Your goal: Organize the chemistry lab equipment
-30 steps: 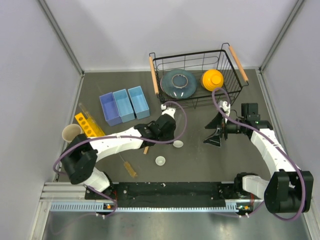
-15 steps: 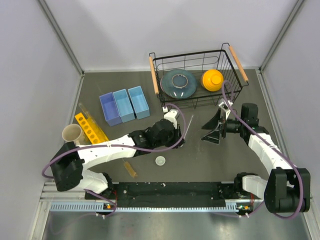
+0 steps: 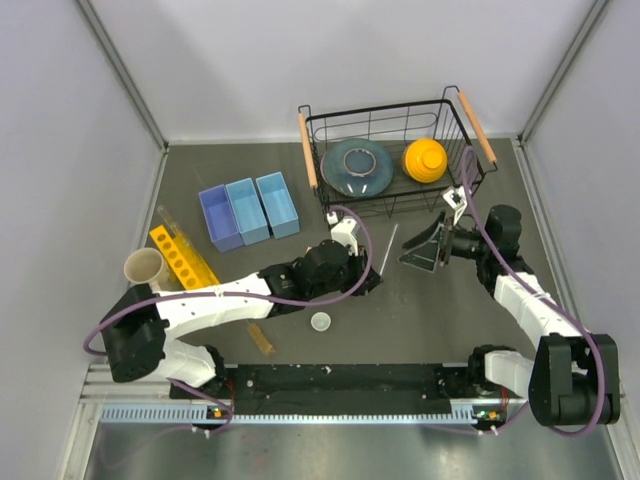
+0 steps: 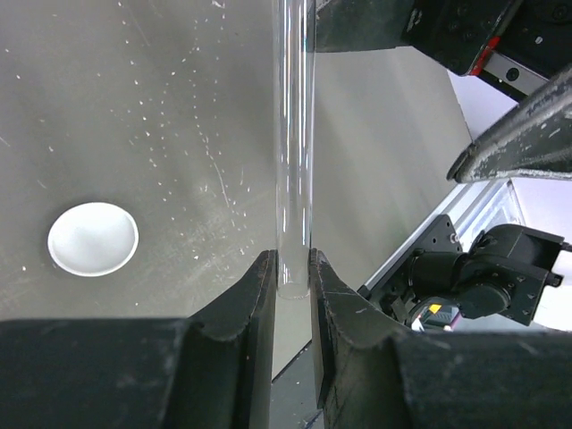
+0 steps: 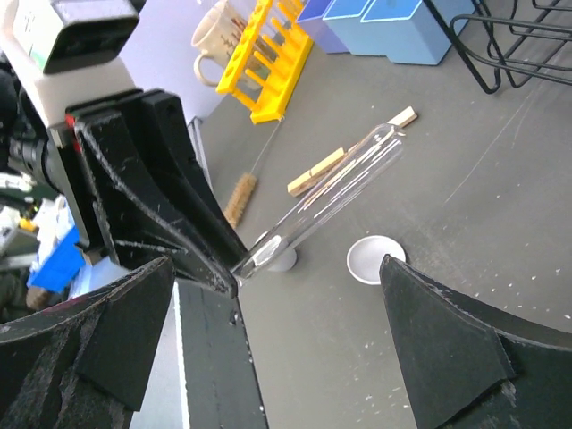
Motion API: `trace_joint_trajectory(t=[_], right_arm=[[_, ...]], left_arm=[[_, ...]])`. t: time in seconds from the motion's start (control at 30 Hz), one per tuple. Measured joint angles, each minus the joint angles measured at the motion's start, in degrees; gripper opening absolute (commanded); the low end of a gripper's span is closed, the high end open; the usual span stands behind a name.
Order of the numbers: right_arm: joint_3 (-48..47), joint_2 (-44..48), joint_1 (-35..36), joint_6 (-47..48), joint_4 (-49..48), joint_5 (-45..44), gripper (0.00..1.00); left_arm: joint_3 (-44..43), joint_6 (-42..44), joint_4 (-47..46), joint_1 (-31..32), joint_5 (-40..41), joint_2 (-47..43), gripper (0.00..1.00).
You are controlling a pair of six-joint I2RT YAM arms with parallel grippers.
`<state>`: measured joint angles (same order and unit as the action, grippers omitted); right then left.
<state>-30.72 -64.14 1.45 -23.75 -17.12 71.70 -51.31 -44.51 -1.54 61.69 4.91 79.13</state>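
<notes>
With my left gripper on the glass tube's lower end, my right gripper should turn the tube upright by its body (image 3: 388, 250) before my left gripper takes its top.
My left gripper (image 4: 293, 277) is shut on the lower end of a clear glass tube (image 4: 293, 134), which it holds off the table. From above, the left gripper (image 3: 370, 280) sits mid-table and the tube (image 3: 388, 248) slants up towards my right gripper (image 3: 425, 250). The right gripper stands wide open just right of the tube's far end, not touching it. In the right wrist view the tube (image 5: 331, 192) crosses over one white dish, and another lies to its right. A wooden stick (image 5: 315, 172) and a wire brush (image 5: 239, 198) lie on the table behind it. One white dish (image 3: 320, 321) shows from above.
A yellow tube rack (image 3: 180, 255) and a beige mug (image 3: 145, 267) stand at the left. Three blue bins (image 3: 248, 210) sit at the back left. A black wire basket (image 3: 400, 120) at the back holds a blue-grey plate (image 3: 356, 166) and a yellow bowl (image 3: 425, 158).
My left gripper has carried the clear tube to the right, towards the right gripper. The right gripper has risen a little and turned towards the tube, staying open.
</notes>
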Motion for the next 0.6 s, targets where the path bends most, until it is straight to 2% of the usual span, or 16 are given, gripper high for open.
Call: trace_joint_trajectory(t=[0.23,0.43,0.6], right_arm=[[0.00,0.00,0.02,-11.87,-5.40,-4.48,0.97],[0.00,-0.39,0.63,-17.33,-7.80,-6.62,0.88],[0.00,-2.08,3.43,-18.78,-7.67,-8.35,0.78]], left_arm=[[-0.68,-0.87,-1.53,0.09,0.00,0.57,0.11],[-1.79,-2.14,-1.99,0.28,0.57,1.18,0.11],[-2.10,-3.63,-3.17,0.31,1.62,1.29,0.11]])
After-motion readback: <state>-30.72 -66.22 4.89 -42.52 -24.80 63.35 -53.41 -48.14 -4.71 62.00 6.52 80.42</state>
